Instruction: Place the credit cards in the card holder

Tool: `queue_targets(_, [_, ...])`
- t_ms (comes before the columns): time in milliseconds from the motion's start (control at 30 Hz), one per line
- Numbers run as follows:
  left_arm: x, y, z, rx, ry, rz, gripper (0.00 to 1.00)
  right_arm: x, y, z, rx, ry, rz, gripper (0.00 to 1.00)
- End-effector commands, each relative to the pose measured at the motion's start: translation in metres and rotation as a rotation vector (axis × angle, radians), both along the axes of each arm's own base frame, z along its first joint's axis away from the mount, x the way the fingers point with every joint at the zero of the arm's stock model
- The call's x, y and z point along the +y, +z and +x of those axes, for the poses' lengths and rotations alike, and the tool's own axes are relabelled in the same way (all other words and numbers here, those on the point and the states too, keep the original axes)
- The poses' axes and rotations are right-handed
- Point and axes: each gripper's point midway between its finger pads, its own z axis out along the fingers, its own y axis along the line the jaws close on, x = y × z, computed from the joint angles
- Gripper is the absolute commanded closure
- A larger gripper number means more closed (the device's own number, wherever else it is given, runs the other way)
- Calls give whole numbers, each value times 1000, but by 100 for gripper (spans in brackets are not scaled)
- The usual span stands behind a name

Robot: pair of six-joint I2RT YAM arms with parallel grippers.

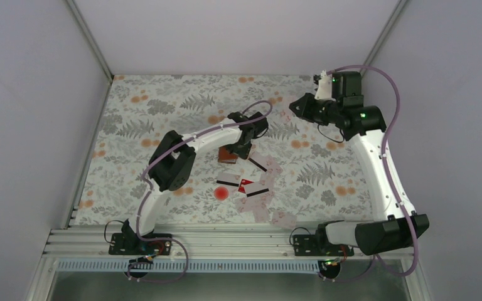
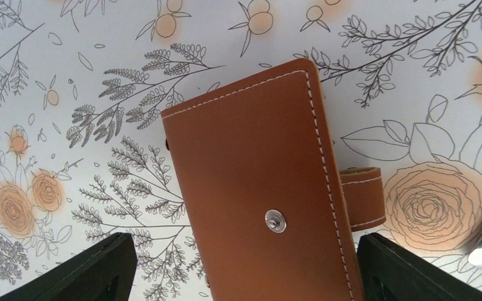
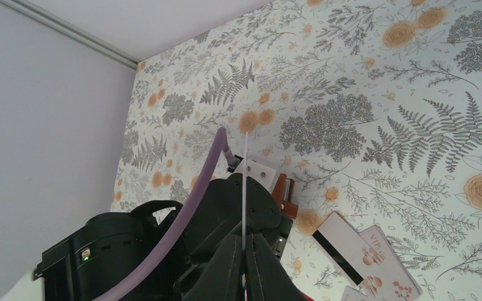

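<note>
The card holder is shut under my left gripper, which straddles all of it, so next I pinch the cover's edge [image 2: 328, 163] beside the strap and lift it open.
The card holder [image 2: 257, 182] is a brown leather wallet lying shut on the floral cloth, snap stud up and strap out to one side. My left gripper [image 2: 245, 279] hangs open over it, one finger [image 2: 81, 276] off each side and a gap showing on the left. In the top view the left gripper [image 1: 237, 150] covers part of the card holder [image 1: 228, 155]. My right gripper [image 3: 245, 251] is raised at the back right and shut on a thin pale card [image 3: 245, 182] seen edge-on. Several credit cards [image 1: 258, 188] lie loose near the middle, one red [image 1: 246, 186].
A round red spot [image 1: 221, 193] marks the cloth beside the loose cards. In the right wrist view, a black-striped card [image 3: 345, 241] and a pale printed card [image 3: 392, 257] lie right of the left arm. Grey walls close in both sides and the back.
</note>
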Motion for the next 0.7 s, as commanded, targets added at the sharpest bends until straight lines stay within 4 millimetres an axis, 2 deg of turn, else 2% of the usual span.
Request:
queue_targets(0, [5,11,5,-43,29,-7,16,0,-6,2,11,10,-6,97])
queue_targets(267, [13,43,12,-119,76,-71,41,3,-14,3,23,22,4,97])
queue_targets(400, [24,55,16,-153,99,-80,50,7,-21,2,38,34,24,97])
queue_targets(600, [46,54,18,-154,123,-74,53,20,-35,3,69,91,86,97])
queue_targets(667, [39,55,17,-141,75,-117,51,24,-40,4,89,102,105,97])
